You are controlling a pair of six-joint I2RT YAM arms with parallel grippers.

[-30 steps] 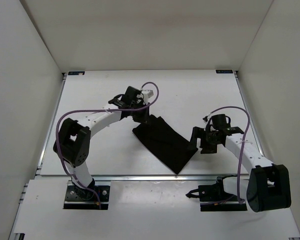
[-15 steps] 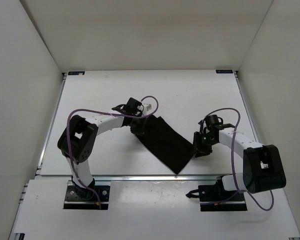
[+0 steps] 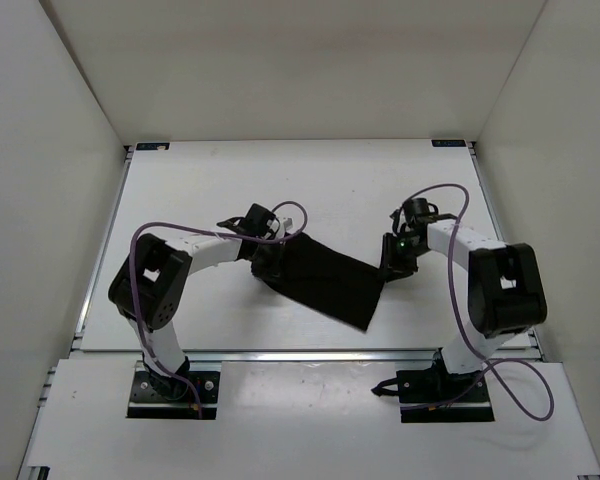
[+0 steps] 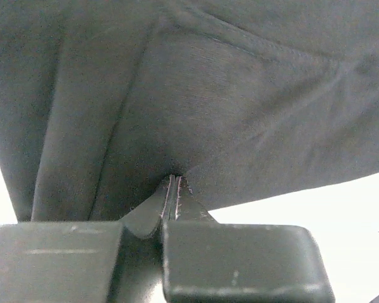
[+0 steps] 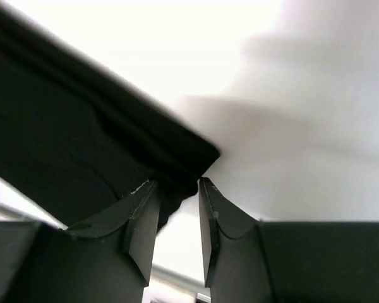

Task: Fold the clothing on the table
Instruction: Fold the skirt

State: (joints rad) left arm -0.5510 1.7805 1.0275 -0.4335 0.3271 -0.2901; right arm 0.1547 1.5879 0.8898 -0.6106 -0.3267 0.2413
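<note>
The left gripper is pinching the clothing's near edge inward of the clothing's end, so it should open and take the clothing's end itself point(image 4: 20, 189) before it folds the clothing over.
The black clothing point(image 3: 325, 275) is stretched as a band across the middle of the white table point(image 3: 210, 180), between my two grippers. My left gripper point(image 3: 270, 256) is shut on its left end. In the left wrist view the jaws point(image 4: 175, 180) pinch a fold and the clothing point(image 4: 208, 95) fills the view above them. My right gripper point(image 3: 388, 262) holds the right corner. In the right wrist view the fingertips point(image 5: 177, 187) stand a little apart with a bunched corner of the clothing point(image 5: 63, 139) between them. The near edge of the clothing lies on the table.
White walls enclose the table on the left, right and far side. A metal rail point(image 3: 310, 352) runs along the front edge, with both arm bases in front of it. Purple cables point(image 3: 450, 195) loop off each arm.
My right gripper closed on the right corner of the clothing and drew it away from the front edge. The left gripper shifted slightly nearer with its end. The clothing now lies more level across the table.
</note>
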